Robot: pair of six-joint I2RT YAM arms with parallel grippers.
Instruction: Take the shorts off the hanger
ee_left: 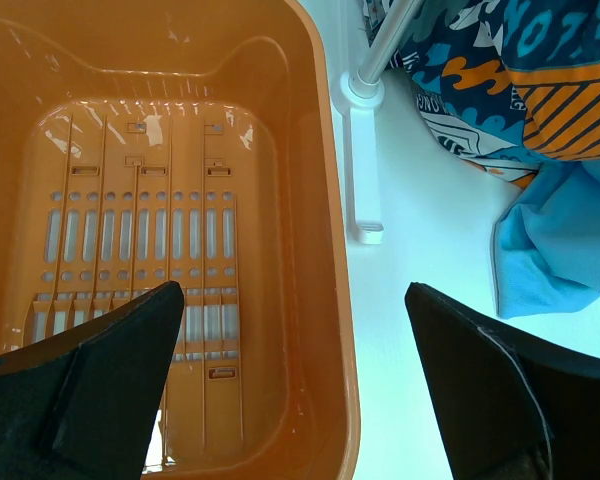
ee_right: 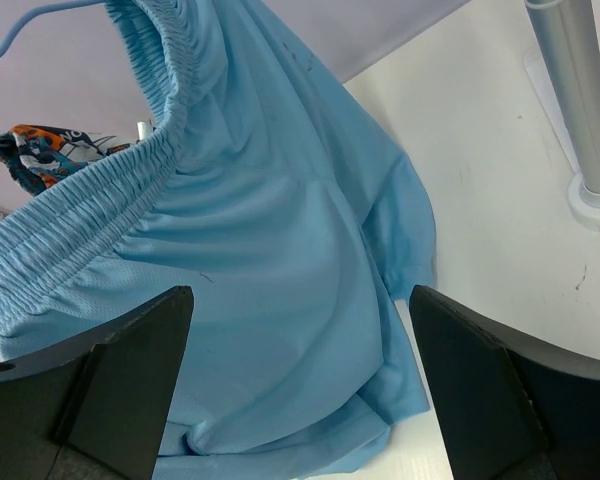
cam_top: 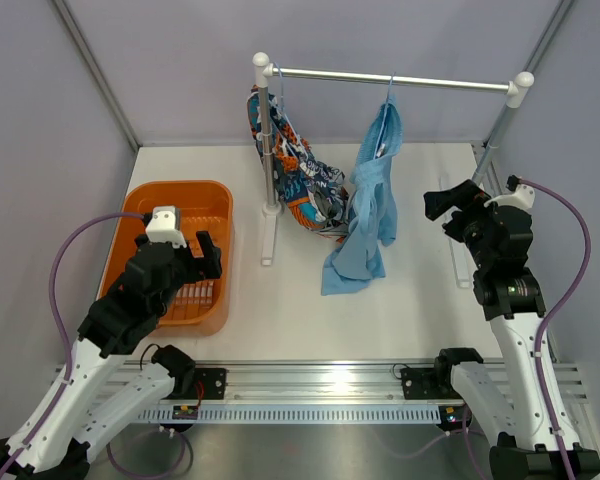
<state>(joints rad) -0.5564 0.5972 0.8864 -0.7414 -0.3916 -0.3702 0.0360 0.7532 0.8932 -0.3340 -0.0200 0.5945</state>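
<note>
My right gripper is going to close on the neck (cam_top: 387, 98) of the light blue shorts' hanger, below the hook that sits on the rail.
The light blue shorts (cam_top: 368, 205) hang by the waistband from a hanger (cam_top: 387, 95) on the rail (cam_top: 390, 80), their legs drooping to the table. They take up the left and middle of the right wrist view (ee_right: 270, 270). The printed navy, orange and teal shorts (cam_top: 300, 175) hang from a second hanger at the rail's left end, also in the left wrist view (ee_left: 510, 70). My right gripper (cam_top: 450, 205) is open and empty, just right of the blue shorts. My left gripper (cam_top: 195, 250) is open and empty above the orange basket (cam_top: 145, 200).
The orange basket (ee_left: 330, 250) stands at the left, with nothing in it. The rack's white posts and feet stand at the left (cam_top: 268, 215) and right (cam_top: 490, 150). Grey walls close in the back and sides.
</note>
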